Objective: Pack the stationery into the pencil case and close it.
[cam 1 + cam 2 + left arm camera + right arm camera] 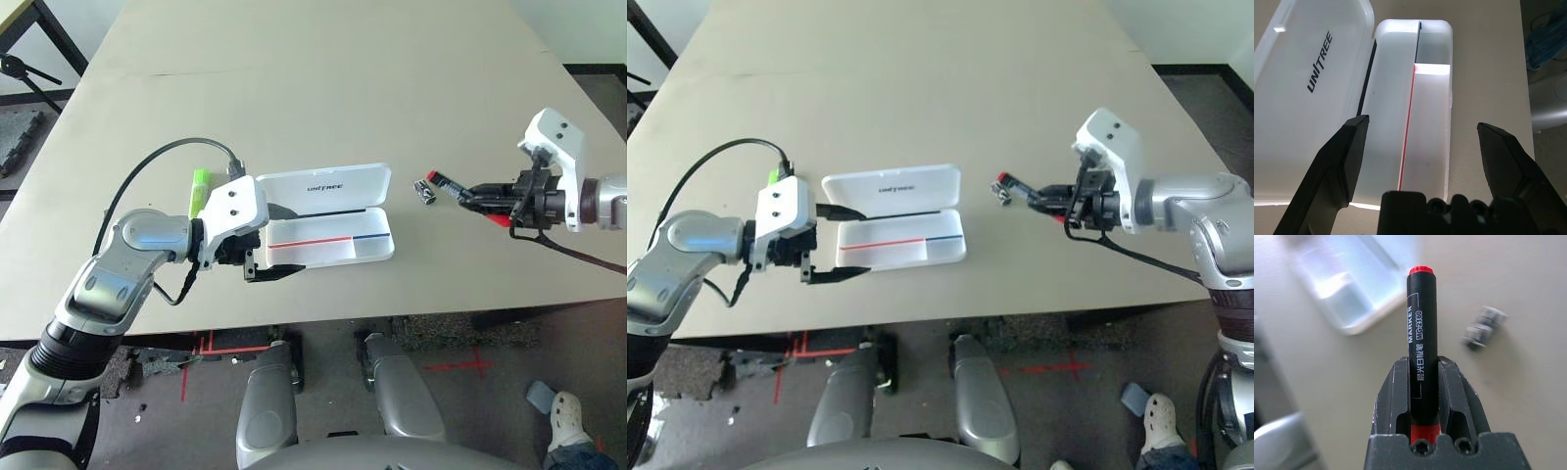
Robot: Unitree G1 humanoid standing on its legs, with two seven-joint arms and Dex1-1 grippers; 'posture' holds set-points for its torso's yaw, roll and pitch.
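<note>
Next, I set the red marker, now held beside the pencil case, with my right gripper in the tray [323, 227] between the red stripe and the UNITREE lid.
The white pencil case [359, 251] lies open at mid-table, its "UNITREE" lid [338, 183] laid flat behind the tray with the red and blue stripes. My left gripper [282, 243] is open at the tray's left end, one finger [1336, 169] on each side of it. The lime-green highlighter [199, 188] lies behind my left wrist. To the right of the case, my right gripper [470, 195] is shut on the red marker [1421, 328], red end pointing toward the case. The tiny black-and-silver piece [423, 191] rests on the table just under the marker's tip.
The beige table [294, 88] stretches far behind the case. A cable [162, 157] loops over my left forearm. The table's front edge runs close below the case, and the floor beyond it carries red tape marks [460, 365].
</note>
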